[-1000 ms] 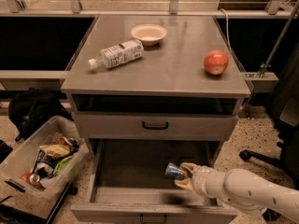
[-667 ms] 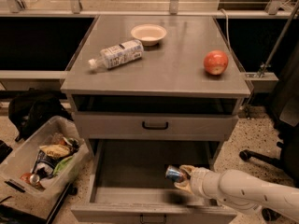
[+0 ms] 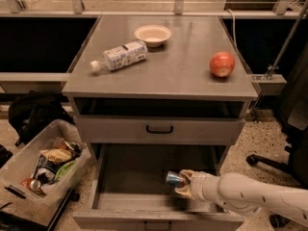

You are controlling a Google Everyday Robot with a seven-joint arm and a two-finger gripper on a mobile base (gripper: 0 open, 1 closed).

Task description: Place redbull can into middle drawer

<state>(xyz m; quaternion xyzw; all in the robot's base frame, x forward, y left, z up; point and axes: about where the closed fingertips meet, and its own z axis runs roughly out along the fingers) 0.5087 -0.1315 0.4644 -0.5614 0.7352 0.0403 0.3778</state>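
I should use my gripper to set the redbull can free, letting go of it on the front half of the open middle drawer's grey tray [image 3: 172, 186].
The redbull can [image 3: 174, 179], blue and silver, lies sideways in my gripper [image 3: 184, 184], which is shut on it. The gripper reaches in from the right on a white arm and holds the can inside the open middle drawer [image 3: 120, 201], low over the right part of its bare grey tray. The drawer is pulled far out under the shut top drawer [image 3: 159, 129] with its black loop handle.
On the cabinet top lie a white-labelled clear bottle [image 3: 119, 56] on its side, a small white bowl [image 3: 152, 34] and a red apple [image 3: 222, 64]. A clear bin of trash [image 3: 41, 165] stands on the floor at the left. A chair base [image 3: 269, 162] is at the right.
The gripper with the can has shifted slightly left and down inside the drawer. Nothing else moved.
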